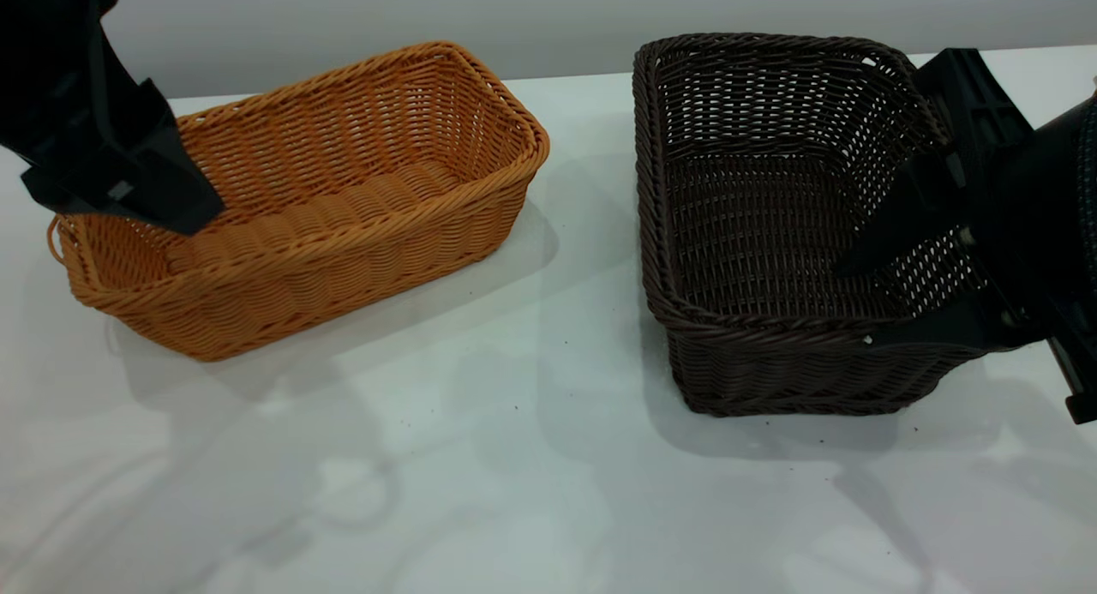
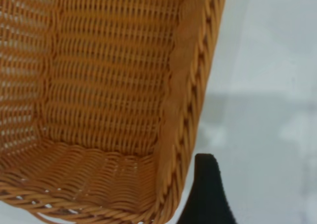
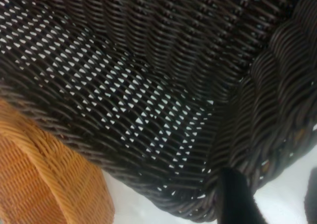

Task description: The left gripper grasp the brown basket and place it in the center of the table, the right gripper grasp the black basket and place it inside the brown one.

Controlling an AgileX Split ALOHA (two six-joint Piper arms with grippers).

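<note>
Next, my left gripper goes to the middle of the near long side (image 1: 310,250) (image 2: 205,40) of the brown basket and closes there.
The brown basket (image 1: 343,200) stands on the white table (image 1: 514,457) at the left, turned at an angle. My left gripper (image 1: 201,213) hangs over its left end. In the left wrist view one of its fingers (image 2: 204,189) sits just outside the basket's rim (image 2: 190,110), with no second finger in view, so the jaws stand wide apart and hold nothing. The black basket (image 1: 763,234) stands at the right. My right gripper (image 1: 854,305) is open and straddles its front wall, one finger inside and one outside; it also shows in the right wrist view (image 3: 272,194).
A grey wall runs along the table's far edge (image 1: 583,75). The right wrist view shows the brown basket (image 3: 44,184) beyond the black basket (image 3: 148,85). Bare tabletop lies between the two baskets and in front of them.
</note>
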